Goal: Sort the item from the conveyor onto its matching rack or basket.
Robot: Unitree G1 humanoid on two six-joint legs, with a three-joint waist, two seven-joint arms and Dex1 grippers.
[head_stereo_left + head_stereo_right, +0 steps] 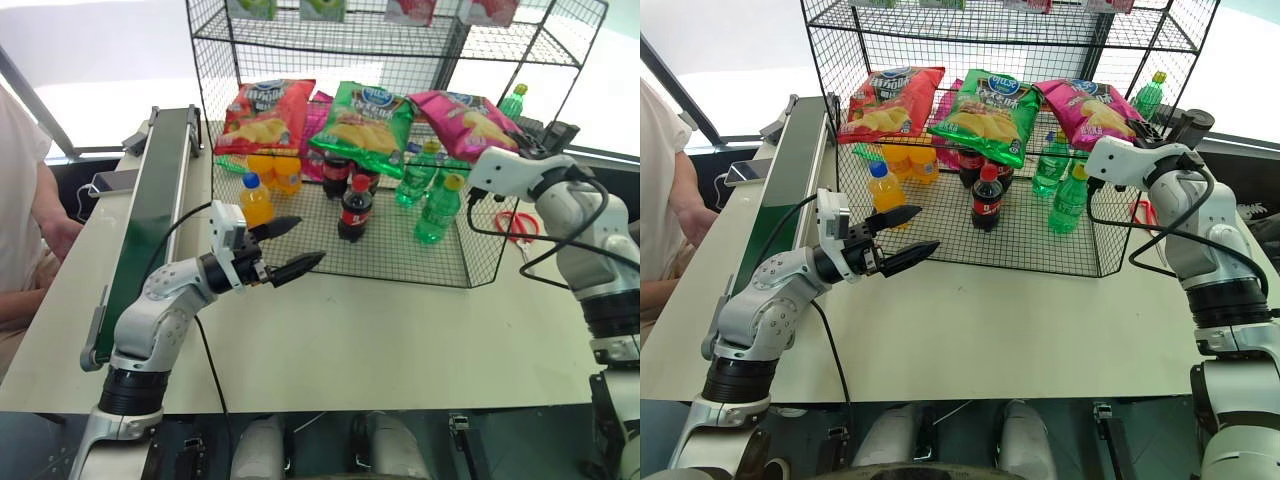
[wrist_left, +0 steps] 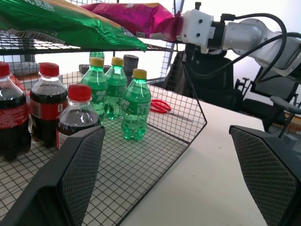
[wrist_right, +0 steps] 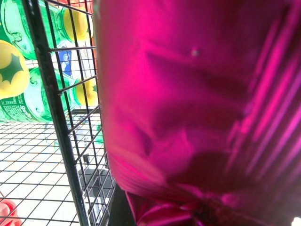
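The magenta-pink crisp bag lies crooked beside the green bag, so the robot's right gripper needs to open, take the magenta-pink bag's lower edge (image 1: 470, 156) and turn the bag straight.
The magenta-pink crisp bag (image 1: 462, 120) lies tilted on the middle tier of the black wire rack (image 1: 392, 256), at its right end beside a green bag. My right gripper (image 2: 181, 29) is shut on the bag's right end, just outside the rack's side. In the right wrist view the bag (image 3: 197, 103) sits right up against the camera, next to the rack's wire wall. My left gripper (image 1: 309, 240) hovers open over the table in front of the rack's low tray, with nothing between its fingers (image 2: 80, 169). The dark-green conveyor (image 1: 150, 210) runs along the left side, its belt bare.
A red crisp bag (image 1: 265, 112) and a green one (image 1: 362, 122) share the tier. Orange bottles (image 1: 256, 198), cola bottles (image 1: 355, 208) and green bottles (image 1: 438, 208) stand in the tray. Red scissors (image 1: 517, 225) lie right of the rack. A person (image 1: 20, 200) sits at the far left.
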